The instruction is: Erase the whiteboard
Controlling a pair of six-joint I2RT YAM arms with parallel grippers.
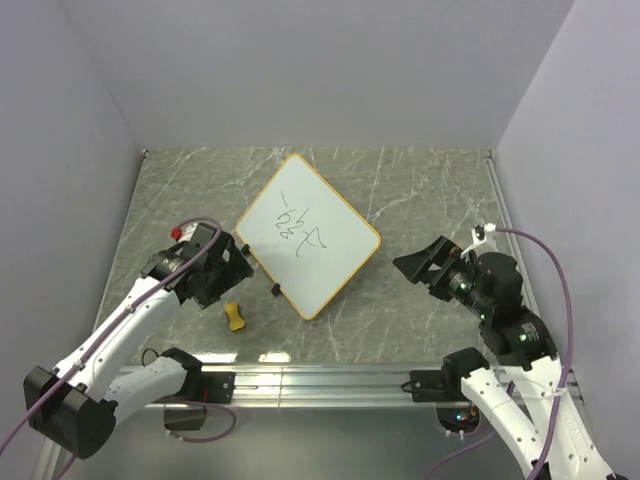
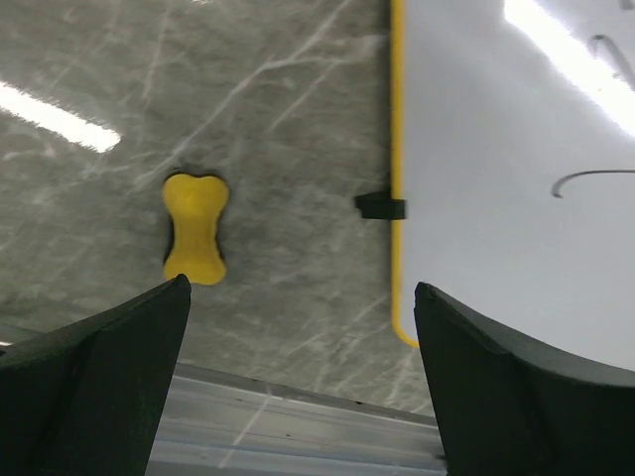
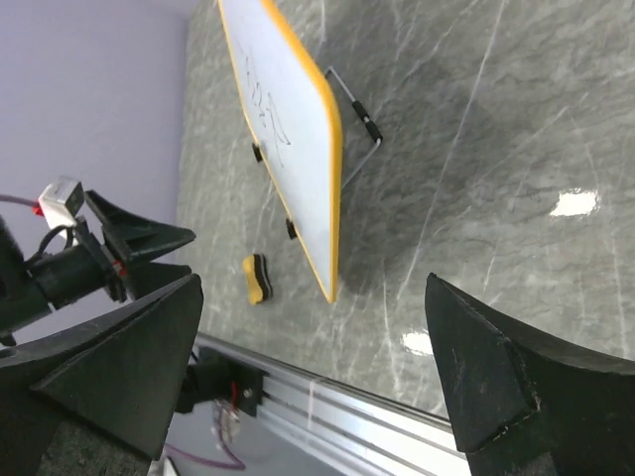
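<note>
My left gripper should next move to the narrow middle of the yellow eraser [image 1: 234,317] [image 2: 195,230] and close there, because its fingers fit between the wider ends.
The whiteboard [image 1: 308,235], white with an orange-yellow rim, stands turned like a diamond mid-table, propped on a wire stand, with dark scribbles [image 1: 297,226] on it. It also shows in the left wrist view [image 2: 506,169] and the right wrist view [image 3: 283,119]. A small yellow eraser [image 1: 235,317] lies on the table near the board's lower left edge, also seen in the left wrist view [image 2: 195,227] and right wrist view [image 3: 258,278]. My left gripper [image 1: 243,262] is open and empty beside the board's left edge, above the eraser. My right gripper [image 1: 420,265] is open and empty, right of the board.
The grey marble table [image 1: 420,190] is walled on three sides. An aluminium rail [image 1: 320,382] runs along the near edge. A black tab [image 2: 380,205] sticks out of the board's rim. The wire stand [image 3: 359,119] props the board up behind.
</note>
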